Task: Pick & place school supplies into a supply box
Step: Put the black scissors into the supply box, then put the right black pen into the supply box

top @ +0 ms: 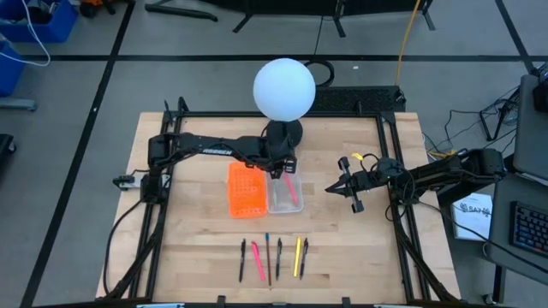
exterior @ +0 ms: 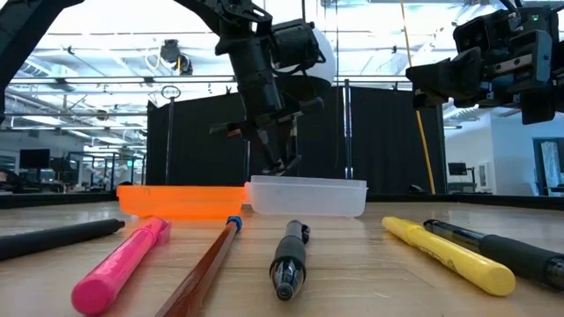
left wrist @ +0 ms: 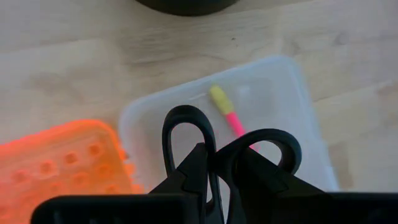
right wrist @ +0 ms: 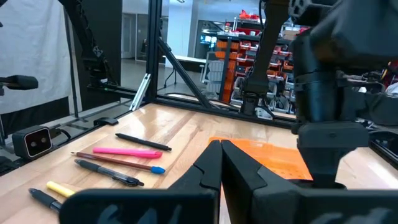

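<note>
Next, my left gripper lets go of the black-handled scissors inside the clear supply box (top: 276, 191) (left wrist: 183, 175), between its side next to the orange container and the pink pen.
My left gripper (top: 279, 168) hovers over the far end of the clear supply box (top: 285, 197), shut on the black-handled scissors (left wrist: 214, 152). A pink pen with a yellow end (left wrist: 227, 112) lies inside the box. Several pens and pencils (top: 274, 258) lie in a row near the table's near edge, among them a pink one (exterior: 119, 264) and a yellow one (exterior: 449, 255). My right gripper (top: 344, 188) is shut and empty, raised above the table to the right of the box. My left gripper comes from above, pointing down, and pinches the scissors just behind the two handle loops (left wrist: 198, 163). The loops stick out below the fingertips toward the box. The blades are hidden between the fingers (left wrist: 261, 180). The scissors hang lifted clear above the box.
An orange perforated rectangular piece (top: 245, 190) lies against the box's left side. A white globe on a dark stand (top: 284, 89) rises at the table's far middle, close behind my left gripper. Bare wood lies between the box and the pen row.
</note>
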Action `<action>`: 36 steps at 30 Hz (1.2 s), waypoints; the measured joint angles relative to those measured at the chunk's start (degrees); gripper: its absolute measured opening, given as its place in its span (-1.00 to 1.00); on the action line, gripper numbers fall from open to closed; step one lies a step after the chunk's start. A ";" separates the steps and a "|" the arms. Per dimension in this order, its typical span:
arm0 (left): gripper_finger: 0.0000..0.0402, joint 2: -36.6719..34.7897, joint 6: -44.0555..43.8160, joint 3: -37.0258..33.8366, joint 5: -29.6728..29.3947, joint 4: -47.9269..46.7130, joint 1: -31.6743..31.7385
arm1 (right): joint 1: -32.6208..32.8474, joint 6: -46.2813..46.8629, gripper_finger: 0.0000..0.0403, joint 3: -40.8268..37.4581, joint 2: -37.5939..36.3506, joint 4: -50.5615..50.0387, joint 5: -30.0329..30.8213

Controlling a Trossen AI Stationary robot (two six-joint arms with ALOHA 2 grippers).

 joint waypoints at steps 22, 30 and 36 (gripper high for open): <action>-0.68 6.02 -1.31 0.02 -0.88 1.44 -2.01 | 0.00 0.17 -1.00 0.00 -0.01 -0.01 0.00; -0.18 5.97 -0.65 0.00 -1.01 1.80 -1.97 | 0.02 0.17 -1.00 0.00 -0.01 0.00 0.00; 0.05 3.82 0.61 0.14 -0.90 2.29 -1.97 | 0.02 0.20 -1.00 0.00 0.00 0.00 0.00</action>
